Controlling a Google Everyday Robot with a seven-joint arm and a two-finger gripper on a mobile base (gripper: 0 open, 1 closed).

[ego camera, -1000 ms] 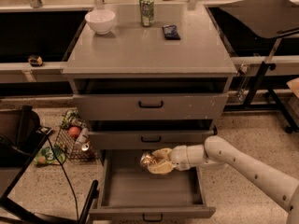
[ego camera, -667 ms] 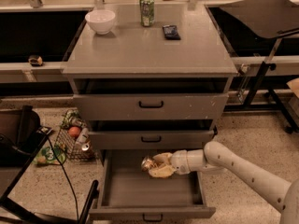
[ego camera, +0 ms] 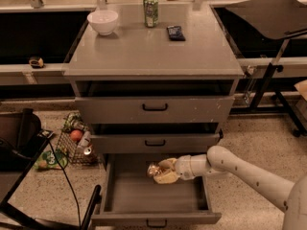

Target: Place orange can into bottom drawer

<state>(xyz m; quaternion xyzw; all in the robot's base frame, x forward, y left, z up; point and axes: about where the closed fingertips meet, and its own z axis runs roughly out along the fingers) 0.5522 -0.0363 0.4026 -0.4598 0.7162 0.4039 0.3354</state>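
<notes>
I will let go of the orange can on the grey bottom of the open bottom drawer [ego camera: 167,182], near its middle.
The bottom drawer [ego camera: 153,198] of the grey cabinet is pulled wide open, showing its plain grey inside. My gripper [ego camera: 160,172] reaches in from the right on a white arm and is shut on the orange can [ego camera: 154,170], a small shiny orange-gold can. It holds the can just above the drawer's inside, near the back and middle. The fingers cover much of the can.
On the cabinet top [ego camera: 153,51] stand a white bowl [ego camera: 103,21], a tall green can [ego camera: 150,11] and a dark small packet [ego camera: 175,32]. The two upper drawers [ego camera: 154,110] stand slightly out. A wire basket [ego camera: 72,145] with items sits on the floor at left. A black stand is at right.
The gripper with the can has moved slightly lower inside the open bottom drawer. The arm has shifted a little with it.
</notes>
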